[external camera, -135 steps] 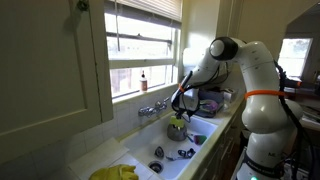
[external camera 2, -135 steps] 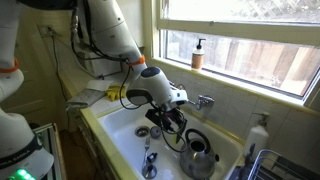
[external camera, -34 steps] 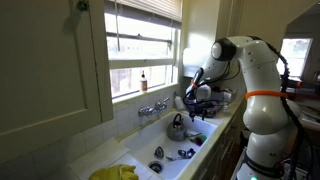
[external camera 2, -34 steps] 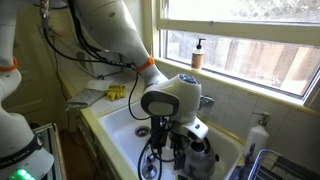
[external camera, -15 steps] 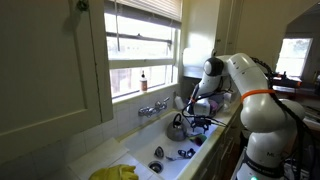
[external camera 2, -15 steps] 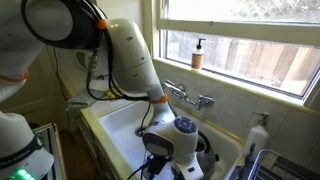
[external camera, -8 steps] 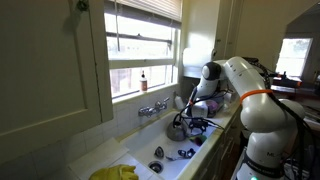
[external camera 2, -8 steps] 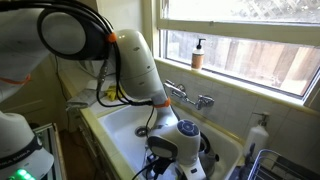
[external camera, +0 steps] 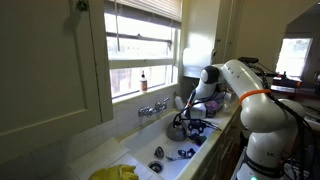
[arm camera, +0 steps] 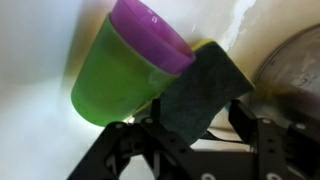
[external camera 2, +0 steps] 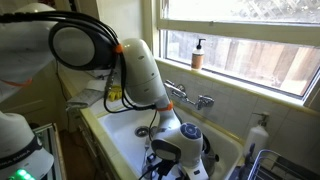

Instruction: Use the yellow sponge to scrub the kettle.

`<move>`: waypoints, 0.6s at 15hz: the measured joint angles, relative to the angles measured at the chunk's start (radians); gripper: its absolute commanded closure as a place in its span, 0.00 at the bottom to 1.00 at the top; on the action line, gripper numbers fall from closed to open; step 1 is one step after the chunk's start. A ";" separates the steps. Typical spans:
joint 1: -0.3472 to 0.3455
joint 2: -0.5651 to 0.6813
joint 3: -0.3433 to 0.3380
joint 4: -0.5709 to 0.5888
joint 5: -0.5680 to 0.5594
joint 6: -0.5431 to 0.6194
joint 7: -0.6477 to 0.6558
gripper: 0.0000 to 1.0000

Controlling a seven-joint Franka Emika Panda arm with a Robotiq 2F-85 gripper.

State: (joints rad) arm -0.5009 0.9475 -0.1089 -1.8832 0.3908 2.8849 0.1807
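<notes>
The dark side of the yellow sponge shows between the gripper's open fingers, so the robot should close the gripper around the sponge (arm camera: pixel 245 87) and squeeze it firmly before lifting.
In the wrist view the yellow sponge (arm camera: pixel 205 88) stands on edge with its dark scrub face toward the camera and a thin yellow rim at its top. It sits between the fingers of my gripper (arm camera: pixel 197 108). The left finger touches it and a gap shows at the right finger, so the jaws stand open around it. The metal kettle (arm camera: pixel 296 62) is at the right edge, just beyond the sponge. In an exterior view the kettle (external camera: pixel 177 127) stands in the sink with my gripper (external camera: pixel 192 125) low beside it. The arm partly hides both in the other exterior view.
A green cup (arm camera: pixel 108 88) with a purple cup (arm camera: pixel 155 28) nested in it lies against the sponge's left side. The white sink (external camera: pixel 150 160) holds small utensils (external camera: pixel 184 153). A faucet (external camera 2: pixel 190 97) and a soap bottle (external camera 2: pixel 198 54) are by the window. Yellow gloves (external camera: pixel 115 172) lie on the counter.
The arm has sunk lower into the sink beside the kettle. The jaws have widened around the sponge.
</notes>
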 measured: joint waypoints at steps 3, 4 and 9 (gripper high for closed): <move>0.000 0.024 0.004 0.017 0.000 0.000 0.000 0.81; 0.000 0.032 0.005 0.023 0.000 0.000 0.000 0.88; -0.011 0.045 0.018 0.038 0.000 0.004 -0.007 0.39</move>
State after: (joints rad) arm -0.5119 0.9928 -0.0911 -1.8452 0.3908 2.8893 0.1732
